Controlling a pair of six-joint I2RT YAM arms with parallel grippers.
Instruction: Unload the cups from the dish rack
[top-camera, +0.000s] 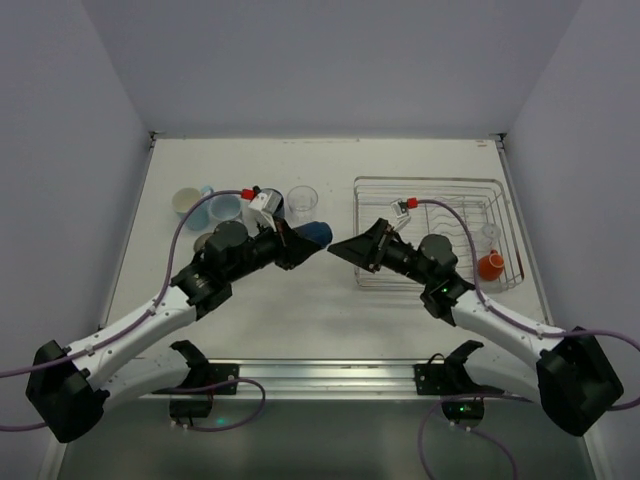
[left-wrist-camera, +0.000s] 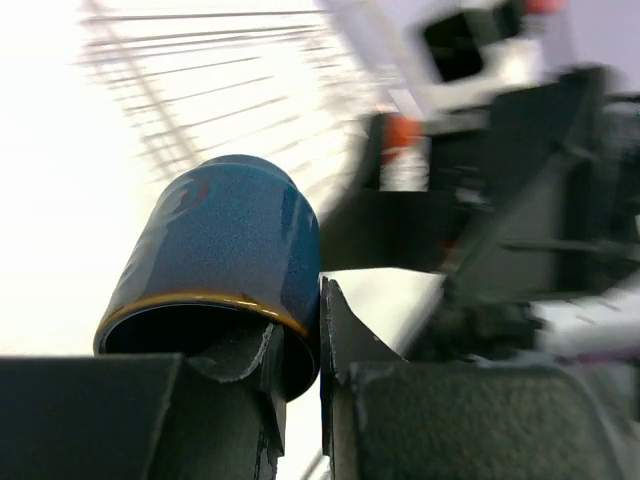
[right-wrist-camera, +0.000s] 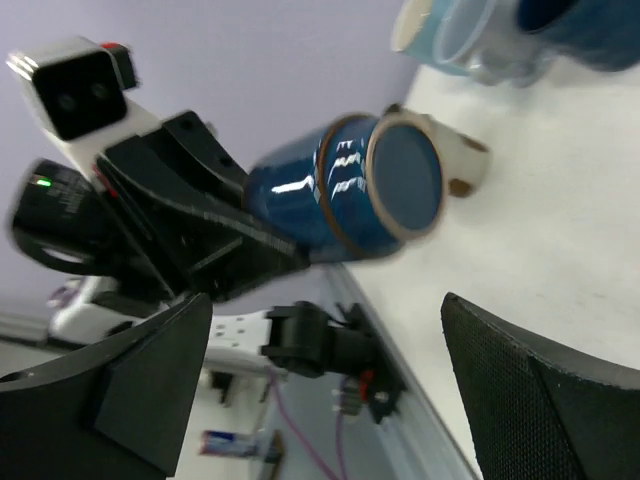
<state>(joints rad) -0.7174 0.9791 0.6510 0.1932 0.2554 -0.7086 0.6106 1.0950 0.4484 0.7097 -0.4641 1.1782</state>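
Note:
Next, my left gripper sets the dark navy cup down and lets go of it on the table (top-camera: 258, 265) just in front of the other dark cup.
My left gripper (top-camera: 298, 240) is shut on the rim of a dark navy cup (top-camera: 314, 233), one finger inside and one outside, holding it sideways above the table between the arms. In the left wrist view the cup (left-wrist-camera: 230, 235) fills the middle, pinched at the gripper (left-wrist-camera: 302, 345). My right gripper (top-camera: 338, 247) is open and empty, just right of the cup; its wrist view shows the cup (right-wrist-camera: 350, 195) beyond the wide-open gripper (right-wrist-camera: 330, 340). The silver wire dish rack (top-camera: 430, 184) stands at the right and holds an orange cup (top-camera: 490, 265).
On the table's left stand a cream cup (top-camera: 186, 203), a light blue cup (top-camera: 222, 210) and a clear glass tumbler (top-camera: 302, 200). A dark cup (top-camera: 207, 243) sits by the left arm. Walls close in the table on three sides.

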